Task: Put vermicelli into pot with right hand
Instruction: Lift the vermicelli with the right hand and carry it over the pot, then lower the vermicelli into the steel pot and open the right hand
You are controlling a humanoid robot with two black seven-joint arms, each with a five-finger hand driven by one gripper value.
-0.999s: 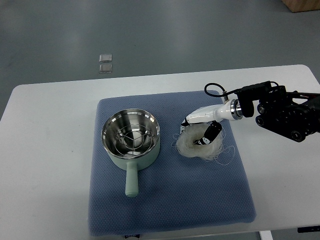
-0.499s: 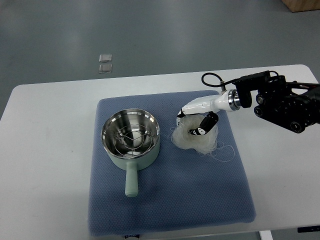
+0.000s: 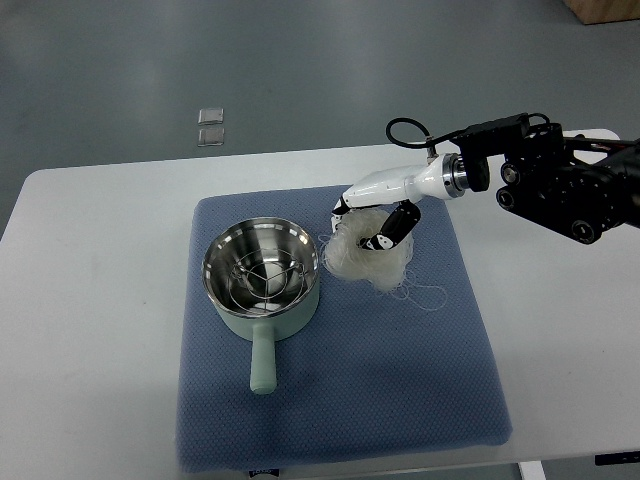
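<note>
My right gripper will release the vermicelli on the wire rack inside the pale green pot (image 3: 256, 264).
A pale green pot (image 3: 264, 281) with a shiny steel inside and a wire rack stands on the blue mat (image 3: 340, 400), its handle pointing toward the near edge. Just right of the pot's rim hangs a white nest of vermicelli (image 3: 365, 256), lifted off the mat with loose strands trailing down to the right. My right hand (image 3: 362, 225), white with black fingertips, is shut on the vermicelli from above. Its black arm (image 3: 565, 190) comes in from the right edge. The left arm is out of sight.
The mat lies on a white table (image 3: 90, 330). Two small clear squares (image 3: 211, 126) lie on the grey floor beyond the table's far edge. A brown box corner (image 3: 605, 10) shows at the top right.
My right hand has lifted the vermicelli and carried it left and away from me, from the mat's right-centre to right beside the pot's rim. The pot has stayed put.
</note>
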